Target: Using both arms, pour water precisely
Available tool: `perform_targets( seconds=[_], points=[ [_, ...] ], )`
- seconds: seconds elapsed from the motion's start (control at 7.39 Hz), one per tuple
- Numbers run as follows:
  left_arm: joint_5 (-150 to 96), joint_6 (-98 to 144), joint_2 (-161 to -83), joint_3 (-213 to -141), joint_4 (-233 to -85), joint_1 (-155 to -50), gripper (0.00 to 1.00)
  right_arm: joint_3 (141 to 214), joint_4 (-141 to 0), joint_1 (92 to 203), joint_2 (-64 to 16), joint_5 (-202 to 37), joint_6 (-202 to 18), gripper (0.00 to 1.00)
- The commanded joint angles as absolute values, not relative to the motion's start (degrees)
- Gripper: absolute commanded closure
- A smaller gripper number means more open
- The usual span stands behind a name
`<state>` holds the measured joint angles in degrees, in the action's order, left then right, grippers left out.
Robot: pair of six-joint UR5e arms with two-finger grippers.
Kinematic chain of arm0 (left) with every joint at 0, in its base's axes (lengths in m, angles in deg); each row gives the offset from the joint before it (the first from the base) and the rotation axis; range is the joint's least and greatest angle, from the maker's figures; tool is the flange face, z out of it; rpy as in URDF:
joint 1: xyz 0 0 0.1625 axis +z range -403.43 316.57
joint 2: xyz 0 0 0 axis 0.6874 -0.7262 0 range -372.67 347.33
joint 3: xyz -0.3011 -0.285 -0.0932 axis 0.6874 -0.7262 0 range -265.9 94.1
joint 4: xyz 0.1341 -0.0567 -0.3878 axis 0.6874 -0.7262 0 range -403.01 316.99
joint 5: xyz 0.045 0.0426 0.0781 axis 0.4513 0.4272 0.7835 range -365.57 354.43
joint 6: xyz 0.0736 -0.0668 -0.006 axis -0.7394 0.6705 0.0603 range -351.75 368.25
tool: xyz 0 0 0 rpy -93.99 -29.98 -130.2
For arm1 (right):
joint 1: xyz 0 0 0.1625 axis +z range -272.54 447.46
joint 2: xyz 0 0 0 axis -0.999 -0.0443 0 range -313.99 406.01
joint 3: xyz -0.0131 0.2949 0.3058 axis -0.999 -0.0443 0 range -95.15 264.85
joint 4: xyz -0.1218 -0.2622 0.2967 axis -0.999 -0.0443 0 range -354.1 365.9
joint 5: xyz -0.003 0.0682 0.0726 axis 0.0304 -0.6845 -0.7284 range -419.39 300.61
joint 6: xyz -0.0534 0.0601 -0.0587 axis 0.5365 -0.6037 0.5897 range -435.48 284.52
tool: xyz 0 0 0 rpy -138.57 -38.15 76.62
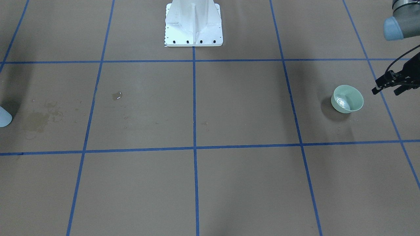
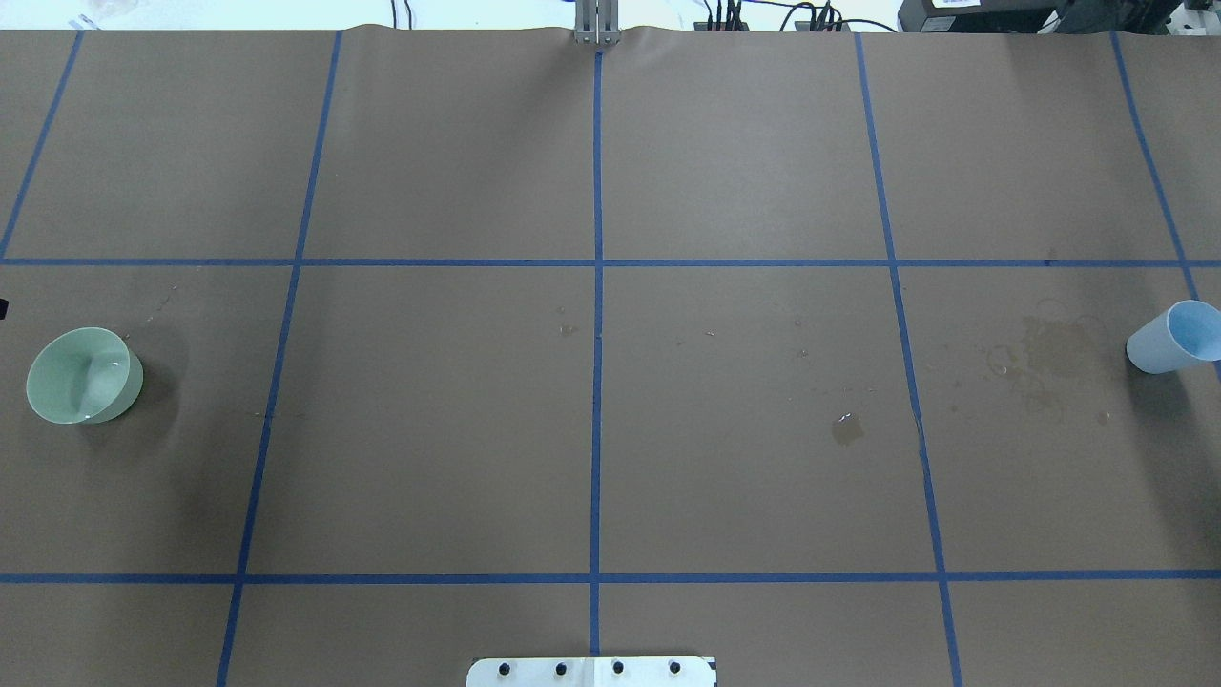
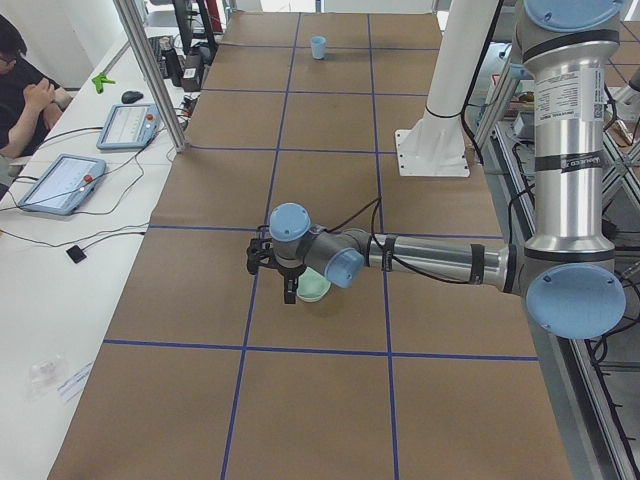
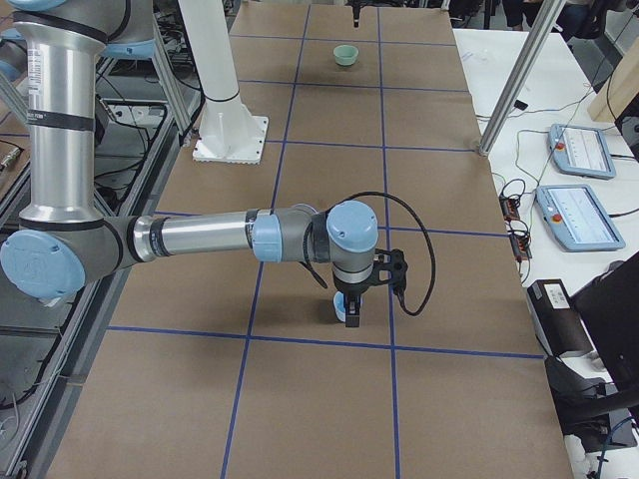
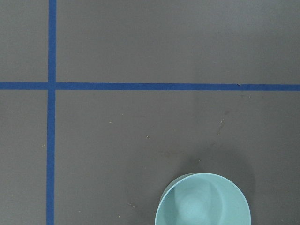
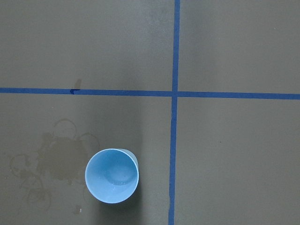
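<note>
The pale green bowl's outer rim (image 1: pixel 363 100) (image 5: pixel 157 216), on the side away from the light blue cup, is the next place my left gripper will go to and close on.
A pale green bowl (image 1: pixel 347 99) stands on the brown paper and holds a shiny pool of water (image 1: pixel 343 102). It also shows in the overhead view (image 2: pixel 81 375) and the left wrist view (image 5: pixel 202 200). My left gripper (image 1: pixel 385 91) hangs beside the bowl, apart from it, fingers spread and empty. A light blue cup (image 2: pixel 1175 337) stands at the opposite end of the table and shows from above in the right wrist view (image 6: pixel 111 176). I cannot tell if the cup holds water. My right gripper (image 4: pixel 351 311) hangs just beside the cup (image 4: pixel 338 299), open and empty.
The white pedestal (image 1: pixel 193 24) is bolted at the robot's side of the table. Dark wet stains (image 2: pixel 1049 348) lie next to the blue cup, and a small one (image 2: pixel 846 428) lies nearer the middle. Blue tape lines grid the paper. Tablets and an operator (image 3: pixel 25 80) are beyond the long edge opposite the pedestal.
</note>
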<state>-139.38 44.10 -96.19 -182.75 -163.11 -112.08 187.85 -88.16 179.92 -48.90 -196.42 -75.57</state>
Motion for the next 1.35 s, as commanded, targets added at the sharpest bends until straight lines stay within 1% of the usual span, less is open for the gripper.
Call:
perform_targets(
  seconds=[0.0,0.14,0.27,0.41,0.54,0.68,0.81,1.22],
  points=[
    [-134.5,53.8,-95.2,-176.7,-176.9,-104.3,0.01,187.9,-88.1,179.9,-48.8,-196.3,-75.6,0.00],
    [-134.5,53.7,-95.4,-174.3,-178.5,-103.8,0.01,187.9,-88.1,179.9,-48.8,-196.1,-75.6,0.00],
    [-134.5,53.7,-95.5,-173.7,-178.5,-103.6,0.01,187.9,-88.1,179.9,-48.8,-196.1,-75.5,0.00],
    [-134.5,53.8,-95.5,-173.3,-178.5,-102.4,0.06,187.9,-88.1,179.9,-48.8,-196.1,-75.5,0.00],
    [-134.5,53.9,-95.6,-172.5,-178.5,-102.2,0.44,187.9,-88.1,179.9,-48.8,-196.1,-75.4,0.00],
    [-134.4,53.8,-95.6,-172.1,-178.5,-101.9,0.93,187.9,-88.1,179.9,-48.7,-196.1,-75.2,0.00],
    [-134.5,53.7,-95.8,-171.6,-178.5,-101.7,1.00,188.0,-88.0,179.9,-48.7,-196.1,-75.2,0.00],
    [-139.6,54.4,-96.9,-171.8,-177.5,-101.8,1.00,188.3,-88.0,179.9,-48.7,-196.1,-75.1,0.00]
  ],
)
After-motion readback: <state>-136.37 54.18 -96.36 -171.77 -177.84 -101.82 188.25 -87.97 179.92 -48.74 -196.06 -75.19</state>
